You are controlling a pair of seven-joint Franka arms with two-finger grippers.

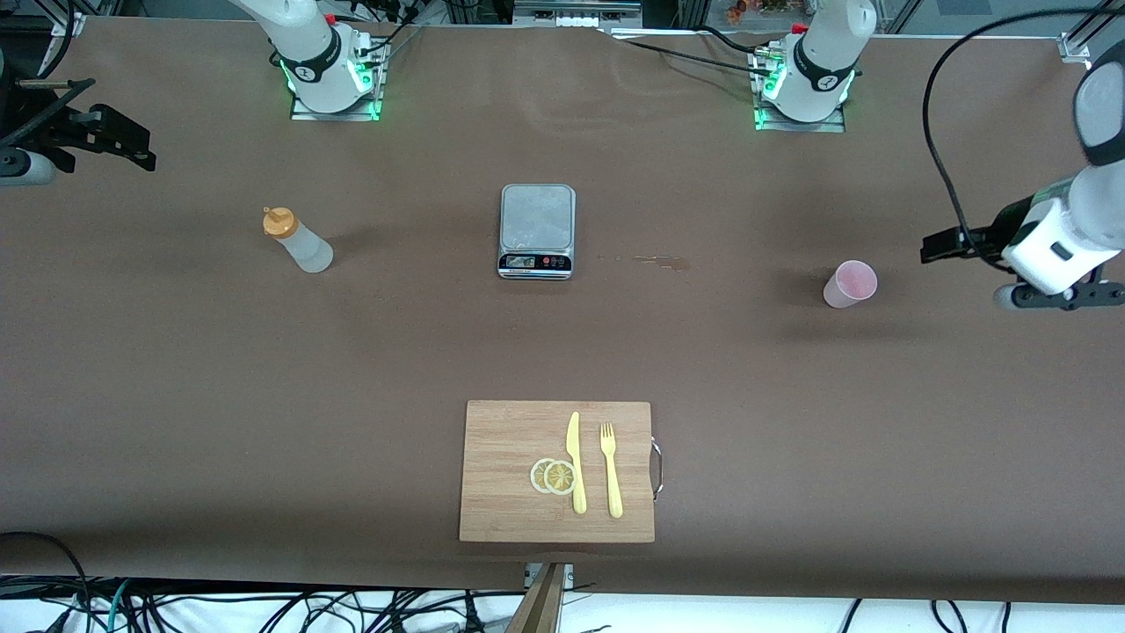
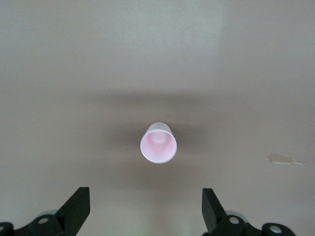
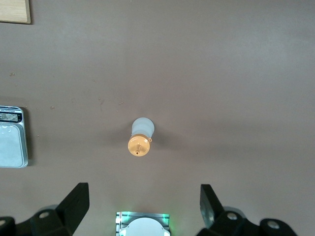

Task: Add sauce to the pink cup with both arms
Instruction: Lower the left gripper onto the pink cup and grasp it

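Note:
The left gripper will close on the pink cup's rim (image 1: pixel 875 283) (image 2: pixel 141 150), on the side that faces away from the kitchen scale.
The sauce bottle (image 1: pixel 299 242), whitish with an orange nozzle cap, stands on the brown table toward the right arm's end. It shows from above in the right wrist view (image 3: pixel 140 137). The pink cup (image 1: pixel 851 284) stands upright and empty toward the left arm's end, and is centred in the left wrist view (image 2: pixel 158 142). My left gripper (image 1: pixel 1063 297) hangs high beside the cup, open and empty (image 2: pixel 146 206). My right gripper (image 1: pixel 22 165) hangs high at the table's other end, open and empty (image 3: pixel 142 204). Neither touches anything.
A silver kitchen scale (image 1: pixel 537 230) sits mid-table between bottle and cup. A small stain (image 1: pixel 659 261) lies beside it. Nearer the front camera a wooden cutting board (image 1: pixel 501 440) carries a yellow knife (image 1: pixel 576 462), a fork (image 1: pixel 610 470) and lemon slices (image 1: pixel 554 476).

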